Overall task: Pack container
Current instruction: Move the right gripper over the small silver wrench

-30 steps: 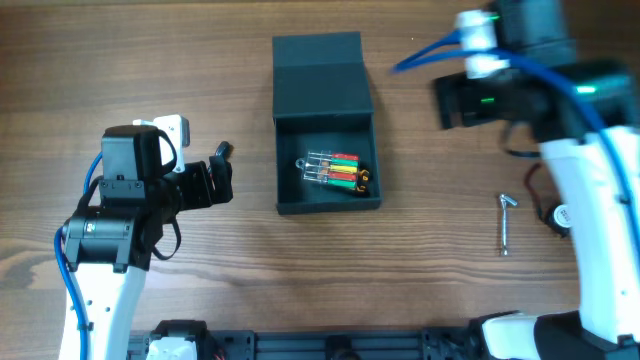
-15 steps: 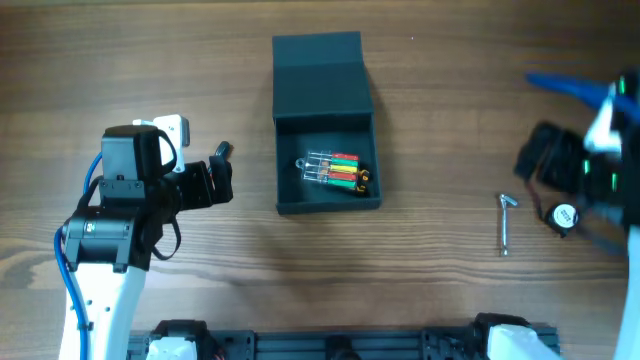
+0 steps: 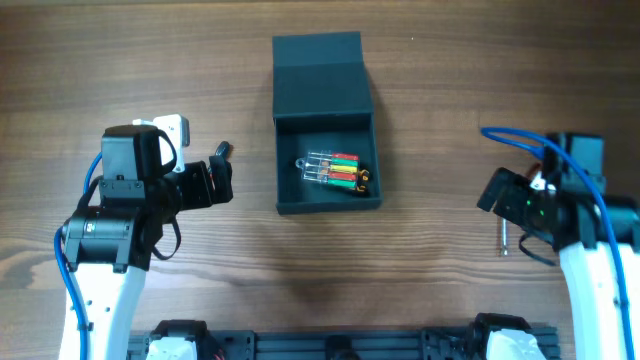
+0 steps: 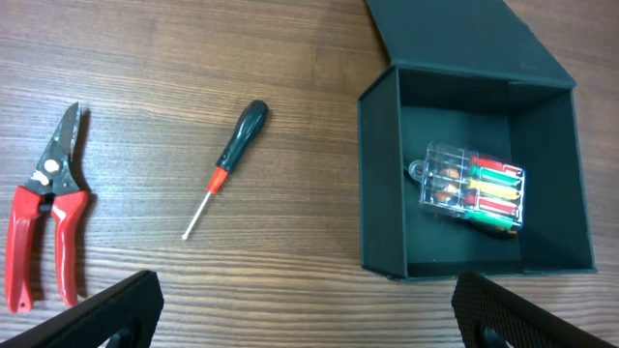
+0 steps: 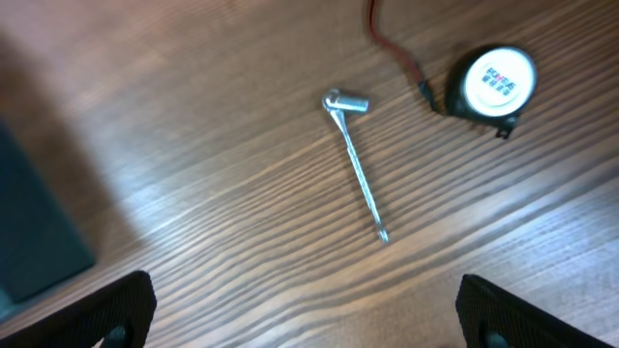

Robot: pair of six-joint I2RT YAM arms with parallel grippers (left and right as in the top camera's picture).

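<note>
The wrench's head is at the end beside the tape measure's red cord. I should close my right gripper on the wrench's handle (image 3: 503,221) (image 5: 344,132) just below that head.
The container (image 3: 278,160), a dark teal-grey box, stands at the table's middle with its flap lid (image 3: 320,65) laid open toward the back. Inside lies a clear case of coloured tools (image 3: 336,172). The left wrist view shows the container (image 4: 377,184) and that case (image 4: 474,186) ahead on the right. My left gripper (image 3: 224,172) is open, left of the box, with nothing between its fingers (image 4: 121,307). My right gripper (image 3: 500,205) is open too, hovering over a small metal wrench (image 5: 355,159); its fingers (image 5: 503,311) are empty.
On the table left of the box lie a dark-handled screwdriver (image 4: 227,164) and red-handled pruning shears (image 4: 44,227). A round tape measure (image 5: 493,82) with a red cord (image 5: 387,39) lies beyond the wrench (image 3: 505,238). A corner of the box (image 5: 29,232) shows at the left of the right wrist view.
My right arm has swung from the back right down to the front right, over the wrench and the tape measure. The left arm has not moved.
</note>
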